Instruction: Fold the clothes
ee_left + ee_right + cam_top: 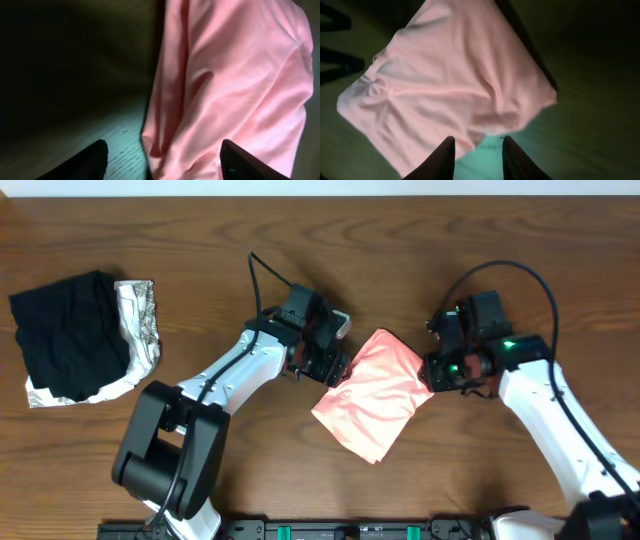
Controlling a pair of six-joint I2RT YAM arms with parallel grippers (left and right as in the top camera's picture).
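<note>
The folded shirt is lying at a slant, so next I turn it straight before my left gripper takes the shirt's edge (337, 393) and carries it to the black garment.
The clothes (375, 395) are a salmon-pink shirt lying folded into a tilted rectangle at the table's middle; no lettering shows. My left gripper (338, 368) sits at the shirt's upper left edge. In the left wrist view it (162, 150) is open wide, and the shirt's rumpled edge (230, 80) lies between and beyond its fingers. My right gripper (436, 372) is at the shirt's right edge. Seen from the right wrist, this gripper (477, 145) stands open just off the pink hem (450, 80), with bare table in the gap.
A black folded garment (65, 335) lies on a silvery-white patterned cloth (140, 325) at the far left of the wooden table (480, 240). Both arms reach in from the near edge, one on each side of the shirt.
</note>
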